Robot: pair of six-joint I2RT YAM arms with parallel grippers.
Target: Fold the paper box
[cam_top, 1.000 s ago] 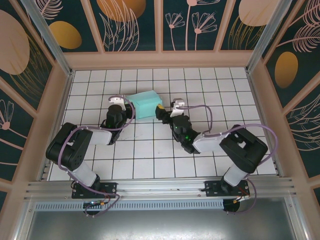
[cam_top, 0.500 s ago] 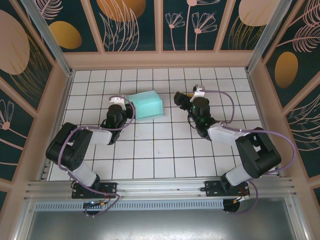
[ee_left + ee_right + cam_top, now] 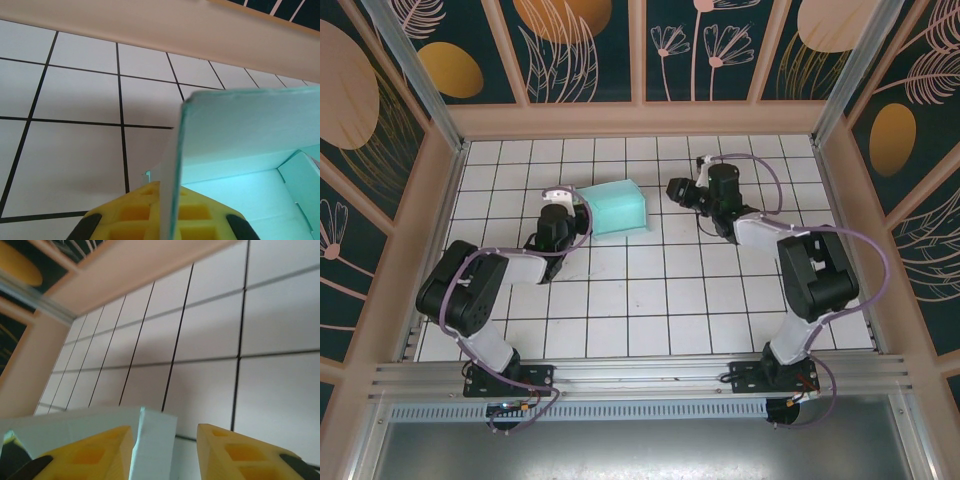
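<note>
The paper box is crooked, with my left gripper on one of its sides. Next, my right gripper grips the box's opposite side (image 3: pixel 644 208) and helps turn the box straight.
The paper box (image 3: pixel 618 208) is pale turquoise card, standing open on the white tiled floor left of centre. My left gripper (image 3: pixel 577 224) is at its left side, shut on the thin left wall. In the left wrist view that wall's edge (image 3: pixel 172 165) runs straight down between the yellow fingers (image 3: pixel 135 212) of the left gripper (image 3: pixel 167 189), and the box's inside (image 3: pixel 240 190) opens to the right. My right gripper (image 3: pixel 676 190) hovers right of the box, a small gap away, open. In the right wrist view a box corner (image 3: pixel 155 440) shows in the gap of the right gripper (image 3: pixel 164 428).
The pale wooden back wall (image 3: pixel 640 120) stands a few tiles behind the box. Side walls (image 3: pixel 430 220) and metal posts (image 3: pixel 845 70) close in the floor. Open tiles (image 3: pixel 640 300) lie between the arms and the front rail (image 3: pixel 640 375).
My right gripper has drawn back from the box's right end toward the back right, and its fingers have narrowed. The box now stands squarer. The left gripper keeps its grip.
</note>
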